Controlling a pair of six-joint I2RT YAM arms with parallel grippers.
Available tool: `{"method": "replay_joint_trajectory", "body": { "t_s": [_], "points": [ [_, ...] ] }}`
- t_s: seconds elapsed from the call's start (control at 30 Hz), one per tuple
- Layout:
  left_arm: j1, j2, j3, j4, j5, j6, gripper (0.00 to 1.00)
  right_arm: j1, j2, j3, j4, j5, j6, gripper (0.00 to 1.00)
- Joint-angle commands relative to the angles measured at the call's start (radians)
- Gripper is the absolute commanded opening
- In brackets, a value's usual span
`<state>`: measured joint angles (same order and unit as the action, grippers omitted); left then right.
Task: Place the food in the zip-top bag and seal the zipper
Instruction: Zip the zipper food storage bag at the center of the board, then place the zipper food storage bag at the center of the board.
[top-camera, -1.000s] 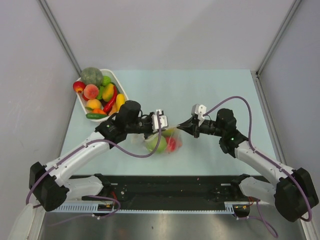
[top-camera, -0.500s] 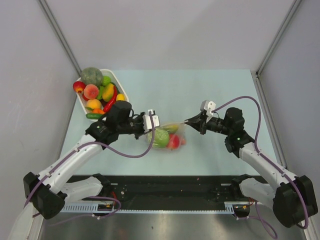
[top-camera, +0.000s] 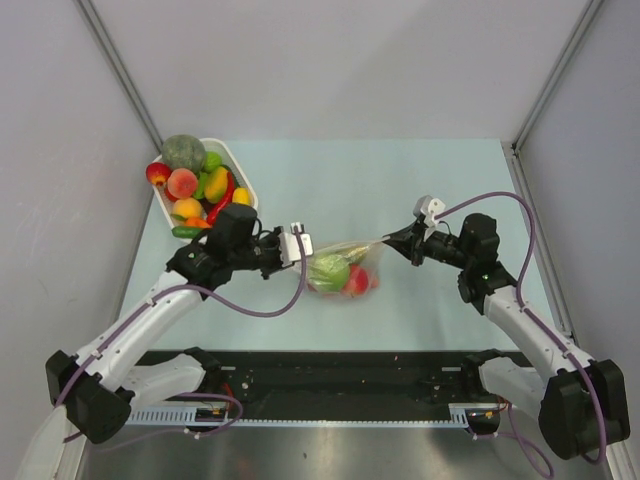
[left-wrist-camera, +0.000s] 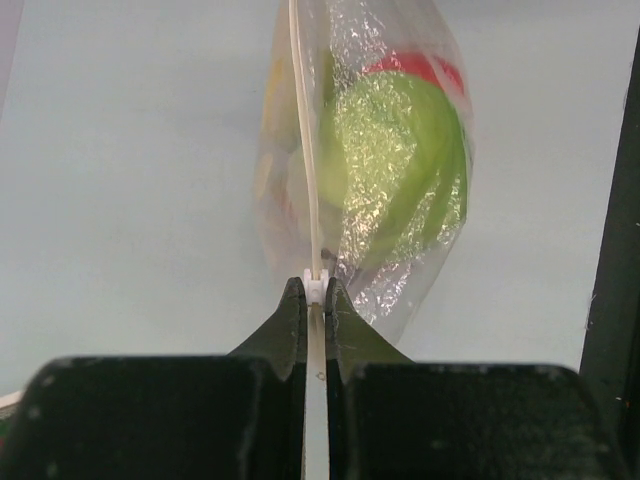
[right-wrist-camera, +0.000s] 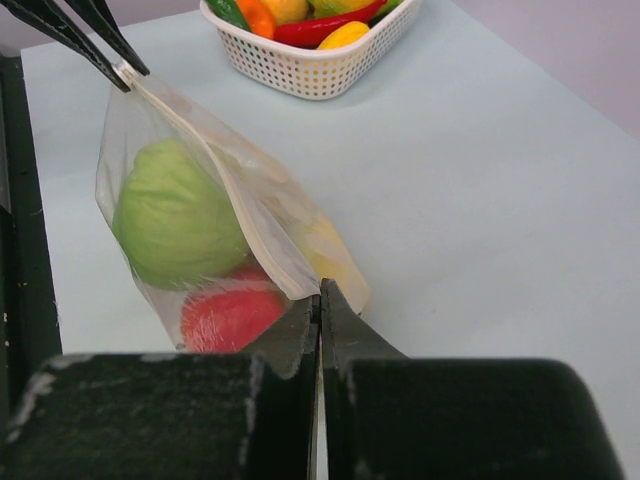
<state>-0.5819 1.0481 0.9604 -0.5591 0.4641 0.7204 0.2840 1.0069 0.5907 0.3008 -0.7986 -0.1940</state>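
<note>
My left gripper should release the zipper of the zip-top bag, leaving the bag on the table (top-camera: 344, 253) (left-wrist-camera: 335, 120) between the basket and my right gripper.
The zip-top bag (top-camera: 345, 270) hangs stretched between my two grippers just above the table. It holds a green round fruit (left-wrist-camera: 400, 160), a red fruit (right-wrist-camera: 225, 315) and a yellow piece (right-wrist-camera: 332, 255). My left gripper (top-camera: 302, 246) is shut on the zipper (left-wrist-camera: 305, 150) at the bag's left end, with a small white slider (left-wrist-camera: 316, 289) at its tips. My right gripper (top-camera: 390, 240) is shut on the zipper's other end (right-wrist-camera: 300, 280). The zipper strip runs taut between them. My left gripper also shows in the right wrist view (right-wrist-camera: 125, 72).
A white slotted basket (top-camera: 243, 177) at the back left holds several more toy fruits and vegetables, including a red pepper (top-camera: 222, 203) and a green round one (top-camera: 184, 150). It shows in the right wrist view too (right-wrist-camera: 320, 65). Grey walls stand on both sides.
Both grippers have moved apart, the left to the left and the right to the right. The bag's mouth edge is pulled straighter and the bag has shifted slightly right.
</note>
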Motion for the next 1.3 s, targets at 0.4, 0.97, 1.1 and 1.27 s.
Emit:
{"method": "replay_joint_trajectory", "body": {
  "t_s": [0.4, 0.97, 1.1, 1.27],
  "points": [
    [0.094, -0.129, -0.091, -0.137, -0.169, 0.079, 0.00, -0.088, -0.053, 0.011, -0.025, 0.013, -0.041, 0.00],
    [0.103, -0.158, 0.052, -0.214, -0.062, 0.028, 0.00, -0.019, -0.137, 0.106, -0.175, -0.036, -0.030, 0.00],
    [0.103, -0.157, 0.141, -0.254, -0.019, -0.015, 0.00, 0.053, -0.203, 0.179, -0.330, 0.018, -0.012, 0.00],
    [0.103, -0.119, 0.198, -0.343, 0.011, -0.024, 0.00, 0.084, -0.209, 0.230, -0.515, 0.076, 0.140, 0.00]
  ]
}}
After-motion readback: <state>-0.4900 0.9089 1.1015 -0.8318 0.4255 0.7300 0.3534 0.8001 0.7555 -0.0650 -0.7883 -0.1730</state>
